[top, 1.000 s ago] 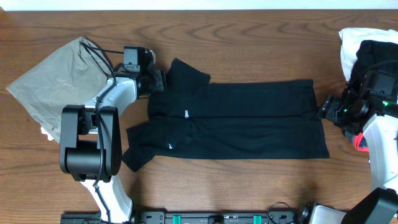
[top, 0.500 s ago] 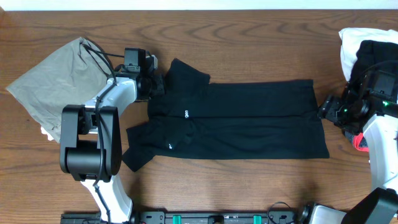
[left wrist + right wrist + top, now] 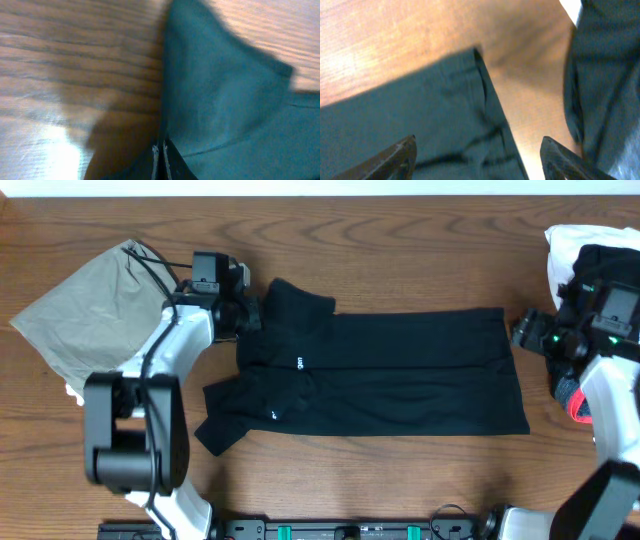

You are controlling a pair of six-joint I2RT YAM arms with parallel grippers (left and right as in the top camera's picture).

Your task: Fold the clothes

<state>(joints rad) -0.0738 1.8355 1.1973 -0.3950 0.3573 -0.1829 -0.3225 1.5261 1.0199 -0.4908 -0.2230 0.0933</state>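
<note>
My right gripper is going to close on the far hem corner [image 3: 499, 314] [image 3: 474, 56] of the black shirt, toward the pile of white and black clothes.
A black shirt [image 3: 400, 375] lies flat across the middle of the wooden table, folded lengthwise, with its sleeves at the left end. My left gripper [image 3: 247, 315] is at the shirt's upper left edge by the shoulder. In the left wrist view its fingers [image 3: 161, 156] are pressed together on the shirt's edge [image 3: 225, 100]. My right gripper [image 3: 522, 333] is open at the shirt's upper right corner. In the right wrist view its fingers [image 3: 477, 150] are spread wide on both sides of the hem corner [image 3: 420, 115], not touching it.
A tan garment [image 3: 90, 310] lies crumpled at the far left. A pile of white and black clothes [image 3: 590, 255] sits at the back right; its black cloth [image 3: 605, 75] is close beside my right gripper. A red object [image 3: 578, 406] lies by the right arm.
My right gripper has moved toward the back, from the middle of the shirt's right hem to its upper corner. The left arm's elbow has shifted; its gripper stays at the shirt's edge.
</note>
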